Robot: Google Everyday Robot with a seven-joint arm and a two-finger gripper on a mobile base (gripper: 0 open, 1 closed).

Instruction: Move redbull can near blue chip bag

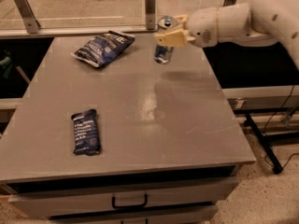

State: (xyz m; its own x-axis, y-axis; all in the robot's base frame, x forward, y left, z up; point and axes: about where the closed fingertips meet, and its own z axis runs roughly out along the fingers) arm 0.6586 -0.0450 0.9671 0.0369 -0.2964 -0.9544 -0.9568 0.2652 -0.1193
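I need to use my gripper to set the redbull can, now upright near the table's far edge, upright on the table (126,60), close up against the edge of the blue chip bag that faces my arm.
The redbull can (163,52) is a slim silver and blue can, upright near the table's far edge, right of centre. My gripper (168,34) reaches in from the right and is shut on the redbull can around its upper half. The can hangs just above the table. The blue chip bag (103,47) is a puffy dark-blue bag with white lettering. It lies flat at the far left-centre of the table, roughly a bag's width to the left of the can.
A smaller flat dark-blue bar wrapper (86,131) lies at the front left of the grey table (140,125). A rail with metal posts (150,3) runs along the far edge. The table has a drawer with a handle (130,201) below. My white arm (243,20) spans the right side.
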